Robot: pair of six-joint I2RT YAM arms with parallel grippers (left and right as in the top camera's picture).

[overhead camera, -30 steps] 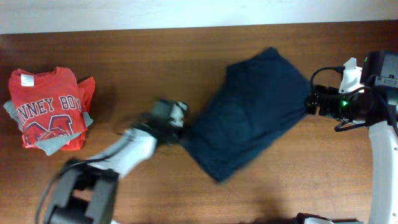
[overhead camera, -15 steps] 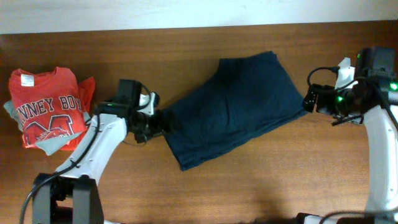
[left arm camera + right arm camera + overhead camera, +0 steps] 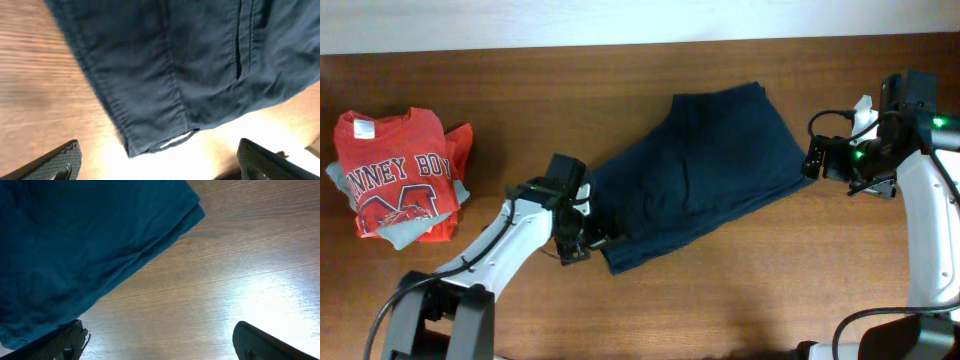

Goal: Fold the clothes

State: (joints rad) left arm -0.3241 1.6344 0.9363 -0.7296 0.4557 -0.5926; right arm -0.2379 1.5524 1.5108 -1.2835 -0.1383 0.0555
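The clothes lie at a slant across the table, so their hemmed end (image 3: 162,141) should be taken by my left gripper and pulled toward the red T-shirt to straighten them before folding.
The clothes (image 3: 705,170), a plain navy garment, lie spread flat and slanted across the middle of the wooden table. My left gripper (image 3: 584,240) hovers at their lower-left corner. In the left wrist view the hemmed corner of the clothes (image 3: 150,90) ends just ahead of the open left gripper (image 3: 160,167), with nothing between the fingers. My right gripper (image 3: 814,160) sits at the garment's right edge, also open. In the right wrist view the clothes (image 3: 75,245) fill the upper left, and their edge lies beside one finger of the right gripper (image 3: 160,347), which holds nothing.
A folded red T-shirt (image 3: 402,175) with white lettering lies at the far left on a grey garment (image 3: 405,232). The table (image 3: 750,290) is brown wood, bare along the front and back.
The left gripper dragged the garment's corner leftward, then let go and opened. It now sits higher and further right, at that corner. The right gripper shifted only slightly.
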